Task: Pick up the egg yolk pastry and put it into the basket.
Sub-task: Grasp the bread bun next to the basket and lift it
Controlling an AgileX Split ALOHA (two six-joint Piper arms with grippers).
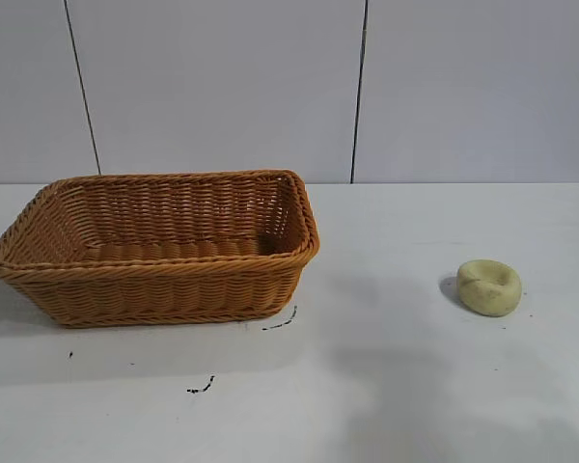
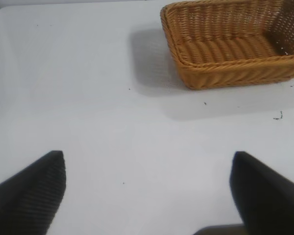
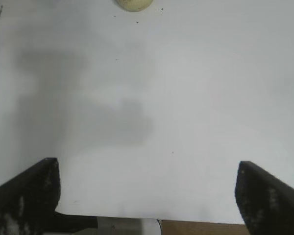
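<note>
My right gripper needs to go to the egg yolk pastry next and grab it by both sides, across its dented top (image 1: 492, 283).
The egg yolk pastry (image 1: 489, 286), a small pale yellow-green lump with a dented top, lies on the white table at the right. Only its edge shows in the right wrist view (image 3: 133, 4), far from my right gripper (image 3: 148, 169), which is open and empty over the table's near edge. The orange-brown wicker basket (image 1: 154, 289) stands at the left, empty. It also shows in the left wrist view (image 2: 225, 73), well beyond my left gripper (image 2: 148, 159), which is open and empty above bare table. Neither gripper shows in the exterior view.
The white table (image 1: 386, 386) carries a few small dark marks (image 1: 201, 388) in front of the basket. A panelled white wall (image 1: 270, 87) stands behind. The table's edge (image 3: 186, 221) shows below my right gripper.
</note>
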